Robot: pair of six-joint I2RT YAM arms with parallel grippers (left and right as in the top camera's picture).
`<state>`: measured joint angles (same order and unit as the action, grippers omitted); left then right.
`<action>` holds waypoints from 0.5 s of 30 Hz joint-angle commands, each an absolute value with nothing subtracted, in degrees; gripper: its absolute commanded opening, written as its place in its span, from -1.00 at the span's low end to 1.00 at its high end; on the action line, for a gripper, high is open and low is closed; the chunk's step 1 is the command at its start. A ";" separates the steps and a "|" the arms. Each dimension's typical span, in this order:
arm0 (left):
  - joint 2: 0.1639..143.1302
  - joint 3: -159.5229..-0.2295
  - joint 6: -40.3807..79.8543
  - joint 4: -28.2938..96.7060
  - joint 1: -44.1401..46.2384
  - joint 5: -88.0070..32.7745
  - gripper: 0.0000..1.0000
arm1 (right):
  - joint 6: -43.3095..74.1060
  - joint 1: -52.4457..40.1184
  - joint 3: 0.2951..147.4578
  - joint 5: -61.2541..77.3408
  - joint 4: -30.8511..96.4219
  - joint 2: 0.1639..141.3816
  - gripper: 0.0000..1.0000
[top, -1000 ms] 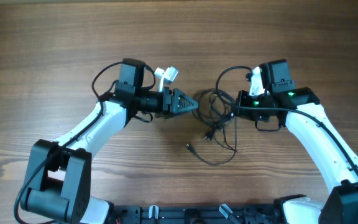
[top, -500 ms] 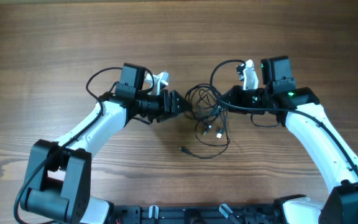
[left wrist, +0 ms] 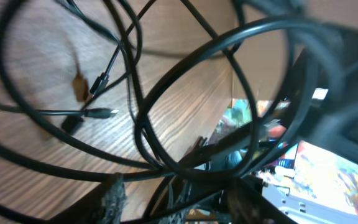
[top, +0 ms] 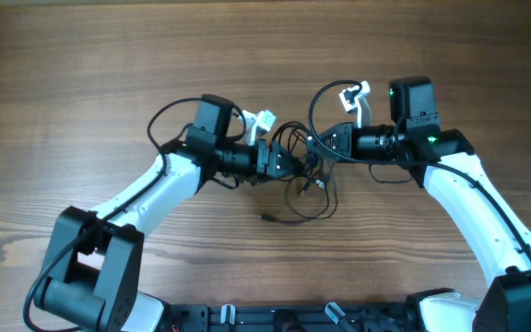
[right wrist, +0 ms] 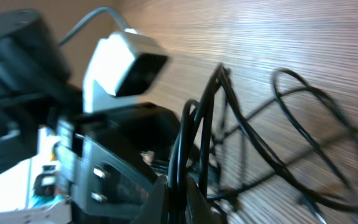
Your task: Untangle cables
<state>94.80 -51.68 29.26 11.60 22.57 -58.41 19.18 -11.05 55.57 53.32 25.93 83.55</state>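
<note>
Cable loops cross between my left gripper's open fingers, so it should first back out clear, then take strands of cable at the heap's outer edge (top: 277,136).
The cables (top: 302,180) are a tangled black bunch at mid-table, between my two grippers. One loop trails toward the front and ends in a small plug (top: 267,218). My left gripper (top: 289,164) is pushed into the bunch from the left. In the left wrist view its fingers stand apart, the gripper (left wrist: 178,190) is open, and loops of the cables (left wrist: 143,121) cross between and in front of them. A silver-tipped plug (left wrist: 101,113) lies on the wood. My right gripper (top: 325,146) is shut on strands of the cables (right wrist: 185,140), which rise from the pinched gripper (right wrist: 174,186).
The wooden table (top: 81,65) spreads all round. Each arm's own thicker wire arches beside its wrist, on the left (top: 166,122) and on the right (top: 319,97). The left arm's white camera housing (right wrist: 124,62) sits close in front of the right gripper. A black rail (top: 293,318) lines the front edge.
The left gripper drew back, then pushed right into the bunch. The right gripper moved left and toward the back with its strands, dragging the bunch and the trailing loop leftward.
</note>
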 commanded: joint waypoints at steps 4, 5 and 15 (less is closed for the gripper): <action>93.54 -51.86 28.73 10.00 24.53 -59.33 0.51 | 18.22 -11.07 55.77 64.16 21.91 83.02 -0.91; 93.54 -51.86 28.73 10.00 24.53 -59.33 0.51 | 18.22 -11.07 55.77 64.14 21.80 83.05 -0.91; 93.54 -51.86 28.69 10.00 24.43 -59.22 -0.92 | 23.14 -11.07 55.77 58.48 20.80 83.05 -0.92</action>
